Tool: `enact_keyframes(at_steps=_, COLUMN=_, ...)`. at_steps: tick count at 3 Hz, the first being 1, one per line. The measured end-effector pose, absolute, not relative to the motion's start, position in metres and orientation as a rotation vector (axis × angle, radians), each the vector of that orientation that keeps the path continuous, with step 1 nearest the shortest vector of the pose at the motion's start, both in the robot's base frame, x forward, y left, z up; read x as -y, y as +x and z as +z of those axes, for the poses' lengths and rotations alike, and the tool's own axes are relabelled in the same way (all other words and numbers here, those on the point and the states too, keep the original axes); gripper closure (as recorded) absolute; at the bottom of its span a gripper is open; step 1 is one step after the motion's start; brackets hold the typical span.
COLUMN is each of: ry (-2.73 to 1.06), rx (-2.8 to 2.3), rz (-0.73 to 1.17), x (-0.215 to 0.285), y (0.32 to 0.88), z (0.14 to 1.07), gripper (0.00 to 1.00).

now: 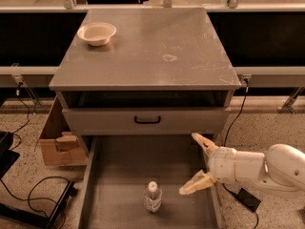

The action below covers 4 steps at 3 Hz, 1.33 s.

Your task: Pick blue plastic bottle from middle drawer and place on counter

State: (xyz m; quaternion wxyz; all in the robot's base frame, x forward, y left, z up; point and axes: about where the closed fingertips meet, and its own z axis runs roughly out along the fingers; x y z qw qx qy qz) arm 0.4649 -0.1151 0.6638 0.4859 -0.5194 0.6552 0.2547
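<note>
I move my gripper to the plastic bottle in the drawer next and close it on its clear body (152, 200), below the white cap.
The plastic bottle (152, 197), clear with a white cap, stands upright on the bare grey floor of the pulled-out middle drawer (114, 175). My gripper (194, 163) is open, its two pale fingers spread wide, over the drawer's right side, to the right of the bottle and a little above it, not touching it. The white arm reaches in from the right. The counter (147, 51) is the grey cabinet top with a small pale round stain near its middle.
A cream bowl (96, 33) sits on the counter's back left. A grey drawer front with a black handle (147, 120) is above the open drawer. A cardboard box (57, 144) and black cables (33, 194) lie on the floor to the left.
</note>
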Motion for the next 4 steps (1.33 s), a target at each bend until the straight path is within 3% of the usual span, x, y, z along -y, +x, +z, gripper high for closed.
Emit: enact_keyframes(at_steps=4, ry=-1.402, rx=-1.433, rz=0.847, x=0.022, y=0.452, z=0.519, gripper=0.00)
